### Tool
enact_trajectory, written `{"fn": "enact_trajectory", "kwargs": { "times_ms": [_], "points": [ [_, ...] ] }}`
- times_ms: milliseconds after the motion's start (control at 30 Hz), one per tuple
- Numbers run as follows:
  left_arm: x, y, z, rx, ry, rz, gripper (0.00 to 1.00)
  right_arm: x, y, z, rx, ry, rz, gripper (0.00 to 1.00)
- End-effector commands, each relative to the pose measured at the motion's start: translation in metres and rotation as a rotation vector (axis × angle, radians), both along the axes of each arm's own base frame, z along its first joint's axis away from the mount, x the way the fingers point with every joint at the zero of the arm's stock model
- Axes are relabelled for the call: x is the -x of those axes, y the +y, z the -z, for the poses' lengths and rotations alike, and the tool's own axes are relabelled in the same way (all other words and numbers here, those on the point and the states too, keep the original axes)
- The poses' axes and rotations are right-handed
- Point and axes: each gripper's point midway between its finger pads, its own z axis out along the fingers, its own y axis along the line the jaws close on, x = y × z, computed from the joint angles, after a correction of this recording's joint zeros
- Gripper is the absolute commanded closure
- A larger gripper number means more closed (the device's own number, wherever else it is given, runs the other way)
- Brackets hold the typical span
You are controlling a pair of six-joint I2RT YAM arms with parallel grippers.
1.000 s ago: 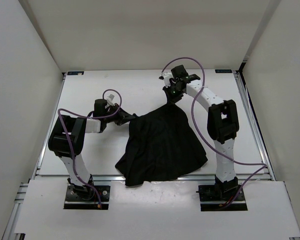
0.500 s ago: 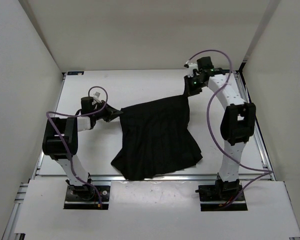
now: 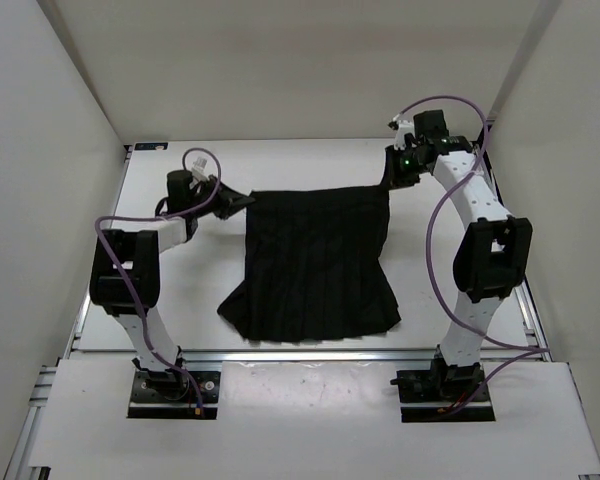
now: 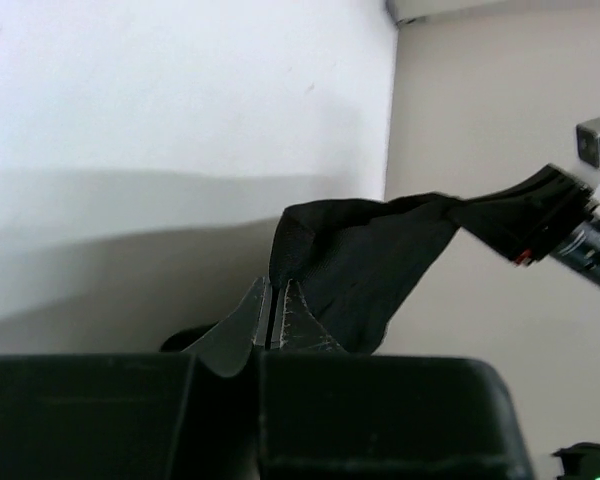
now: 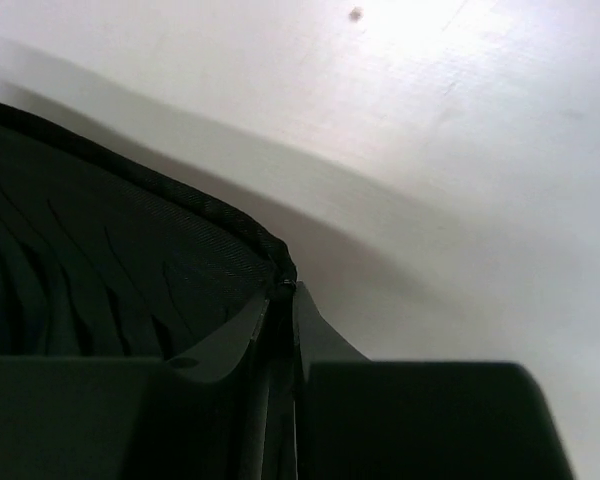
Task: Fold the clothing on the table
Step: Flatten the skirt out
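The waistband corner, now stretched taut at the far side, will be let go by my left gripper just above the clothing's flared hem corner [image 3: 244, 301], near the front rail.
The clothing [image 3: 315, 265], a black pleated skirt, hangs stretched flat between both arms over the white table [image 3: 180, 300], its waistband taut at the far side and its hem resting near the front edge. My left gripper [image 3: 246, 199] is shut on the waistband's left corner; in the left wrist view the fabric [image 4: 360, 255] is pinched between the closed fingertips [image 4: 276, 285]. My right gripper [image 3: 388, 186] is shut on the right corner; in the right wrist view the clothing [image 5: 100, 260] runs left from the jaws [image 5: 283, 292].
White side walls [image 3: 50, 150] close in the table on the left, right and back. An aluminium rail [image 3: 310, 355] runs along the front edge, with both arm bases [image 3: 165, 385] just beyond it. Purple cables [image 3: 440, 230] loop off each arm.
Both grippers have moved apart and toward the back, the right one far to the right. The bunched skirt has been pulled out into a flat, wide sheet.
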Motion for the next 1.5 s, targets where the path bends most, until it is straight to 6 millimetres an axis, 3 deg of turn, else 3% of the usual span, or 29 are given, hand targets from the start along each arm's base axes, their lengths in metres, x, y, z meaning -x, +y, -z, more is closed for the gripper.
{"fn": "enact_trajectory", "kwargs": {
  "times_ms": [0, 100, 200, 267, 300, 333, 367, 400, 433, 467, 500, 533, 567, 600, 633, 733, 800, 867, 900, 933, 1000, 1100, 1133, 1200, 1267, 1300, 1367, 1400, 1467],
  "points": [
    [-0.055, 0.001, -0.082, 0.037, -0.206, -0.050, 1.00, -0.047, -0.019, -0.083, 0.131, -0.296, 0.133, 1.00],
    [-0.078, 0.000, -0.137, 0.091, -0.296, -0.062, 1.00, -0.060, -0.021, -0.129, 0.086, -0.413, 0.241, 1.00],
    [-0.078, 0.002, -0.204, 0.180, -0.434, -0.049, 1.00, -0.052, -0.019, -0.185, 0.095, -0.642, 0.272, 1.00],
    [-0.063, 0.010, -0.244, 0.217, -0.526, -0.041, 1.00, -0.026, -0.012, -0.236, 0.073, -0.790, 0.267, 1.00],
    [-0.054, 0.013, -0.257, 0.230, -0.548, -0.039, 1.00, -0.023, -0.015, -0.239, 0.066, -0.810, 0.270, 1.00],
    [-0.048, 0.014, -0.255, 0.250, -0.543, -0.038, 1.00, -0.009, -0.014, -0.254, 0.035, -0.850, 0.260, 1.00],
    [-0.033, 0.012, -0.267, 0.263, -0.567, -0.022, 1.00, 0.002, -0.019, -0.266, 0.022, -0.878, 0.262, 1.00],
    [-0.016, 0.010, -0.270, 0.287, -0.581, -0.006, 1.00, 0.006, -0.020, -0.257, 0.021, -0.864, 0.254, 1.00],
    [-0.010, 0.022, -0.255, 0.295, -0.555, -0.036, 1.00, 0.019, -0.022, -0.253, 0.017, -0.860, 0.251, 1.00],
    [0.008, 0.020, -0.264, 0.303, -0.590, -0.021, 1.00, 0.031, -0.024, -0.251, -0.002, -0.853, 0.230, 1.00],
    [0.026, 0.020, -0.252, 0.301, -0.572, -0.014, 1.00, 0.048, -0.023, -0.256, -0.027, -0.854, 0.204, 1.00],
    [0.040, 0.015, -0.226, 0.306, -0.510, -0.007, 1.00, 0.060, -0.019, -0.236, -0.037, -0.793, 0.163, 1.00],
    [0.060, 0.015, -0.217, 0.305, -0.511, -0.005, 1.00, 0.080, -0.018, -0.233, -0.049, -0.784, 0.143, 1.00],
    [0.085, 0.000, -0.229, 0.320, -0.551, 0.041, 1.00, 0.101, -0.016, -0.242, -0.062, -0.819, 0.123, 1.00],
    [0.109, -0.009, -0.231, 0.333, -0.567, 0.071, 1.00, 0.112, -0.013, -0.232, -0.067, -0.807, 0.115, 1.00],
    [0.155, -0.024, -0.257, 0.365, -0.655, 0.160, 1.00, 0.171, -0.008, -0.249, -0.121, -0.898, 0.086, 1.00],
    [0.176, -0.026, -0.275, 0.383, -0.694, 0.189, 1.00, 0.201, -0.014, -0.263, -0.150, -0.920, 0.092, 1.00],
    [0.200, -0.024, -0.301, 0.376, -0.767, 0.218, 1.00, 0.217, -0.011, -0.258, -0.166, -0.869, 0.065, 1.00],
    [0.198, -0.025, -0.307, 0.345, -0.768, 0.211, 1.00, 0.221, -0.014, -0.256, -0.159, -0.856, 0.074, 1.00],
    [0.192, -0.023, -0.300, 0.321, -0.700, 0.181, 1.00, 0.221, -0.014, -0.256, -0.160, -0.856, 0.073, 1.00],
    [0.182, -0.019, -0.311, 0.219, -0.744, 0.140, 1.00, 0.211, -0.016, -0.255, -0.131, -0.843, 0.098, 1.00],
    [0.148, -0.010, -0.282, 0.109, -0.626, 0.056, 1.00, 0.172, -0.015, -0.239, -0.077, -0.771, 0.094, 1.00],
    [0.132, -0.005, -0.264, 0.093, -0.565, 0.020, 1.00, 0.151, -0.024, -0.229, -0.069, -0.728, 0.118, 1.00],
    [0.109, 0.003, -0.224, 0.067, -0.472, -0.022, 1.00, 0.125, -0.015, -0.205, -0.117, -0.646, 0.106, 1.00],
    [0.080, 0.011, -0.175, 0.055, -0.347, -0.063, 1.00, 0.089, -0.004, -0.164, -0.140, -0.533, 0.077, 1.00],
    [0.073, 0.013, -0.159, 0.053, -0.325, -0.070, 1.00, 0.082, 0.003, -0.159, -0.190, -0.516, 0.052, 1.00],
    [0.043, 0.022, -0.114, 0.021, -0.232, -0.118, 1.00, 0.046, 0.001, -0.114, -0.189, -0.410, 0.081, 1.00],
    [0.032, 0.023, -0.097, 0.009, -0.203, -0.116, 1.00, 0.034, 0.003, -0.115, -0.216, -0.417, 0.086, 1.00],
    [0.006, 0.029, -0.082, -0.011, -0.204, -0.156, 1.00, 0.003, -0.004, -0.080, -0.223, -0.348, 0.122, 1.00]
  ]
}}
